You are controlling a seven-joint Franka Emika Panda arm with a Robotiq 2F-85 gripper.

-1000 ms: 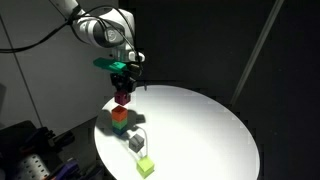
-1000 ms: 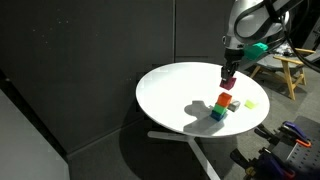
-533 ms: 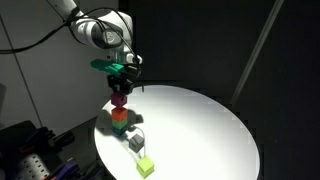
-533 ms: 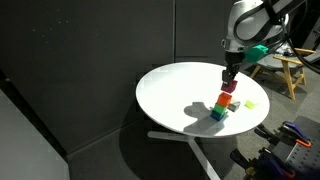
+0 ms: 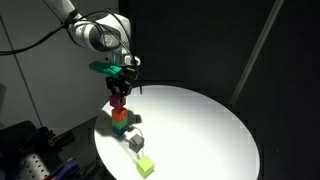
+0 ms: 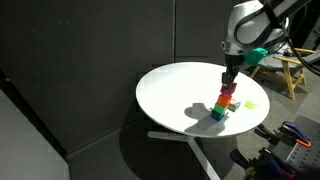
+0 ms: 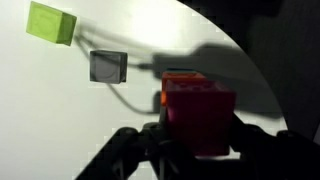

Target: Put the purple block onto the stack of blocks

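Note:
Next, my gripper lets go of the purple block on top of the orange-red cube [image 5: 118,104] [image 7: 188,88], which sits over the green one.
My gripper [image 5: 119,90] is shut on the purple block [image 5: 119,101], a small magenta cube, and holds it right on top of the stack of blocks [image 5: 119,119], an orange-red cube over a green one. Both show in the other exterior view too: the purple block [image 6: 228,90] sits directly above the stack [image 6: 221,106]. In the wrist view the purple block [image 7: 198,117] fills the space between my fingers, and only an orange edge of the stack [image 7: 178,76] shows behind it. I cannot tell whether the block touches the stack.
A yellow-green cube [image 5: 146,167] and a grey cube [image 5: 135,146] lie on the round white table [image 5: 200,130] near its front edge. In the wrist view they are the yellow-green cube [image 7: 51,22] and grey cube [image 7: 108,67]. A wooden chair [image 6: 285,70] stands beyond the table.
My gripper has come down with the purple block, closing the gap to the top of the stack. The other cubes have not moved.

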